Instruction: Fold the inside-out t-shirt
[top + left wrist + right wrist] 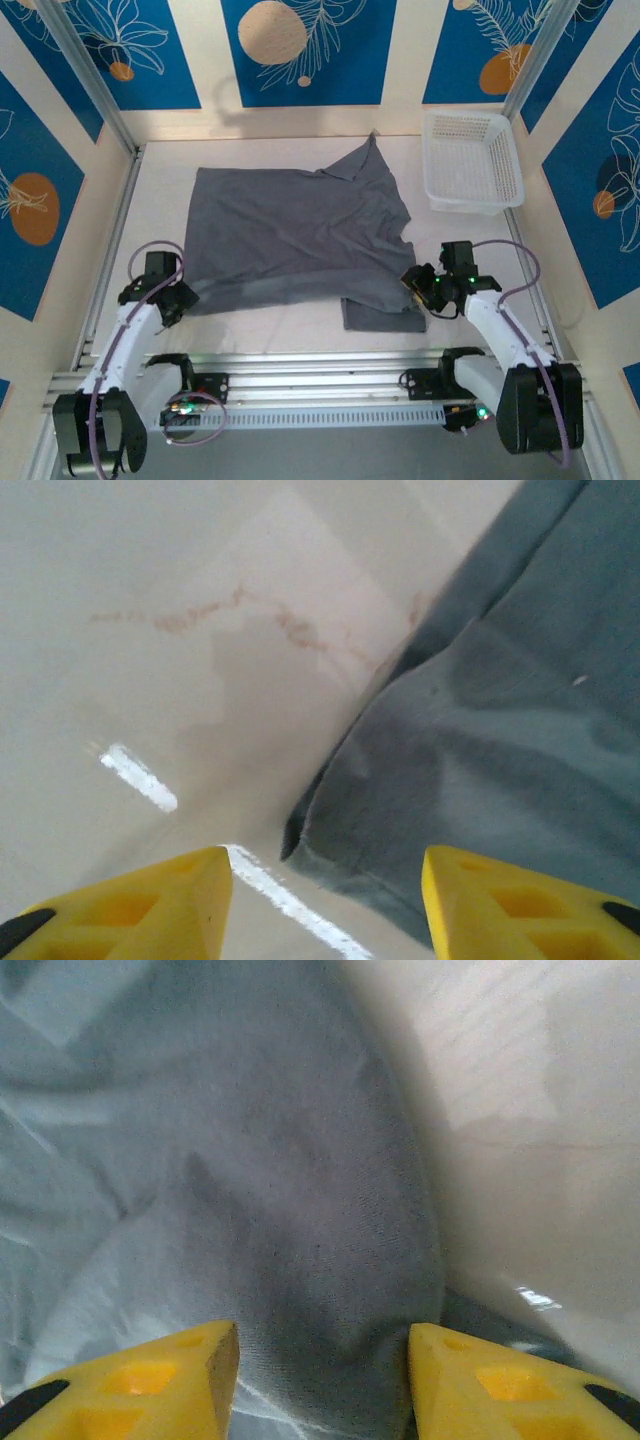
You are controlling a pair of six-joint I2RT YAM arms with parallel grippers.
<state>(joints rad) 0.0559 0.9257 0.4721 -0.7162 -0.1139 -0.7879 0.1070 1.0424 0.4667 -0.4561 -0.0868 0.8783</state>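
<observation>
My left gripper is to pinch the t-shirt's loose corner (304, 848) and pull the t-shirt's near edge straight before folding, because that edge bows and wrinkles.
The inside-out t-shirt (300, 235) is plain slate-grey and lies spread over the middle of the table, with one sleeve pointing toward the back and a folded flap at its near right corner. My left gripper (178, 297) sits at the shirt's near left corner. In the left wrist view that corner (470, 740) lies on the table between the yellow fingers (150, 905), and the left gripper (325, 910) is open, with nothing pinched. My right gripper (415, 285) is at the near right edge. There the right gripper (322, 1380) stands open over a low ridge of shirt fabric (300, 1210).
A white mesh basket (470, 160) stands at the back right corner. Metal frame rails run along the table's left, right and near edges. Bare table (290, 320) lies between the shirt's near hem and the arm bases.
</observation>
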